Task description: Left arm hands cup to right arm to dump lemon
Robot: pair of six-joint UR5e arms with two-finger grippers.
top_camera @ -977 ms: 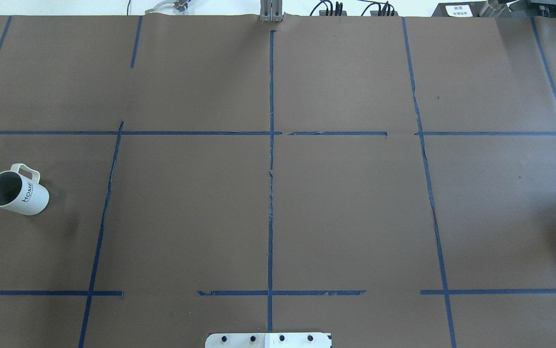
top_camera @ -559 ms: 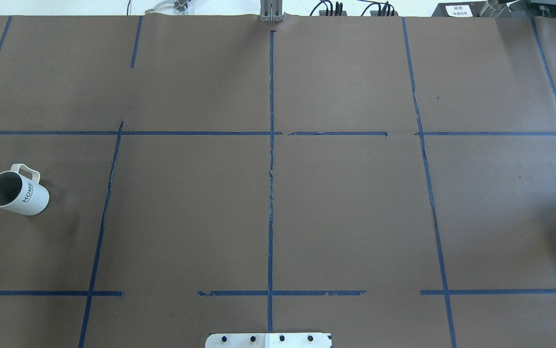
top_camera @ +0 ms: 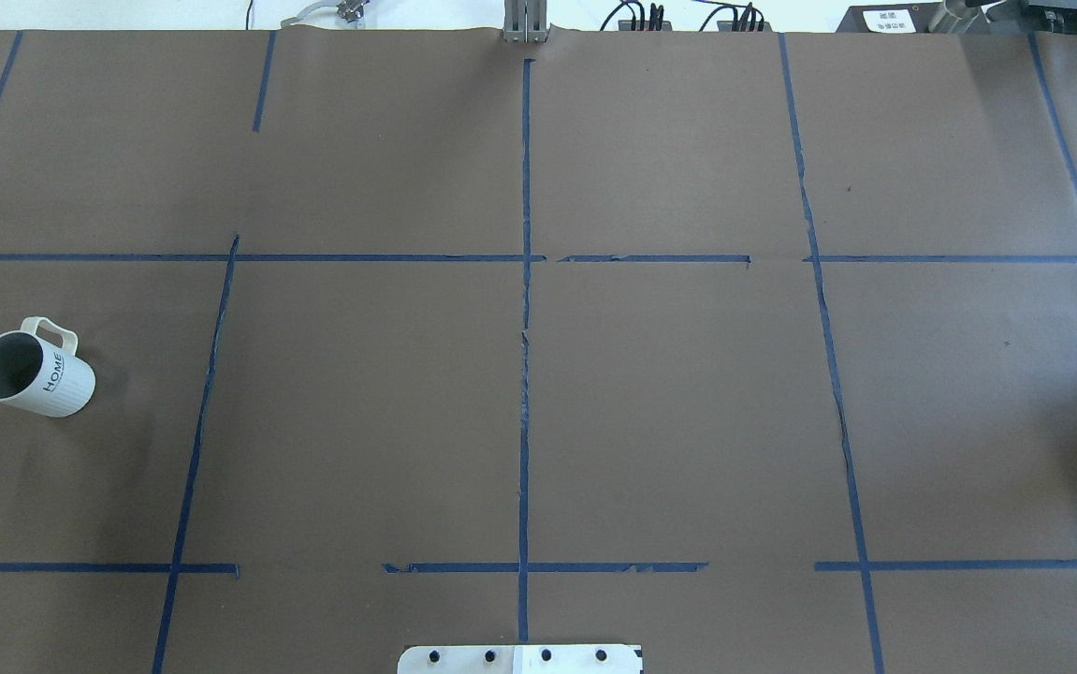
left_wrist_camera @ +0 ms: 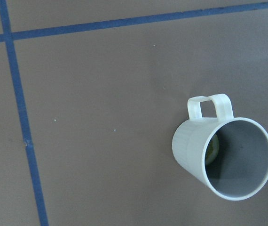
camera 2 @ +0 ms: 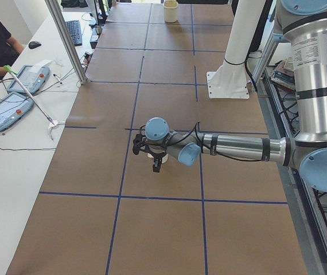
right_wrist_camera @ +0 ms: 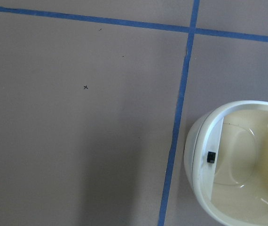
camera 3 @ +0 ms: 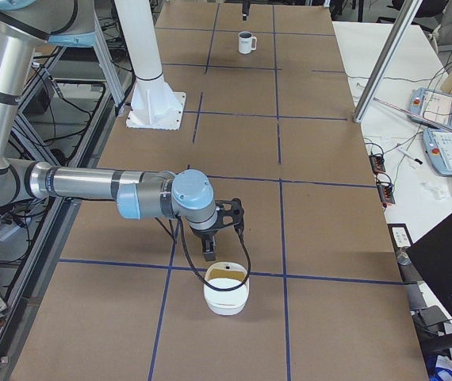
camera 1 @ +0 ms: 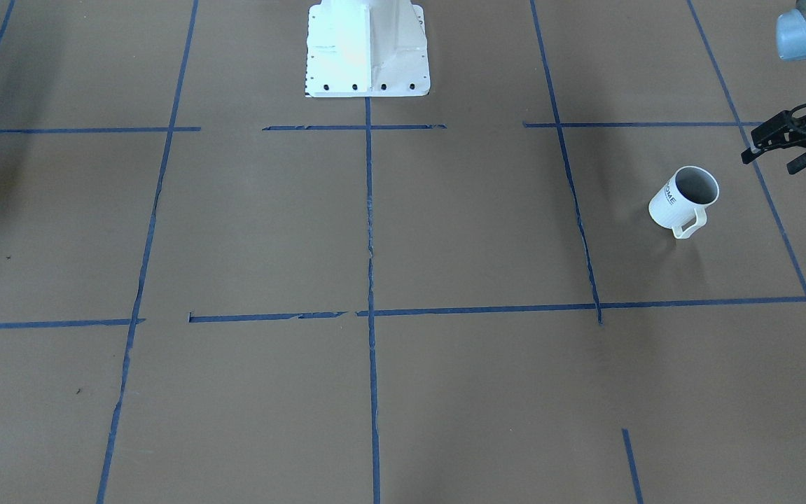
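Observation:
Next, my left gripper will grab the white cup's rim (camera 1: pixel 711 175) (left_wrist_camera: pixel 208 181) on the side opposite the "HOME" lettering, with one finger inside the cup.
The white "HOME" cup (top_camera: pixel 33 370) stands upright at the table's left edge, handle toward the far side. It also shows in the front view (camera 1: pixel 683 199) and in the left wrist view (left_wrist_camera: pixel 223 155), where a yellowish lemon (left_wrist_camera: pixel 212 149) lies inside it. My left gripper (camera 1: pixel 768 162) hovers above and just beside the cup, fingers apart and empty; it also shows in the exterior left view (camera 2: pixel 146 160). My right gripper (camera 3: pixel 222 242) hangs low at the table's right end, next to a white bowl (camera 3: pixel 226 294). The right gripper is open.
The white bowl (right_wrist_camera: pixel 237 169) has a cream inside and sits beside a blue tape line. The robot's white base (camera 1: pixel 367 49) stands at the table's near middle edge. Operators' side tables hold teach pendants (camera 2: pixel 6 109) and cables.

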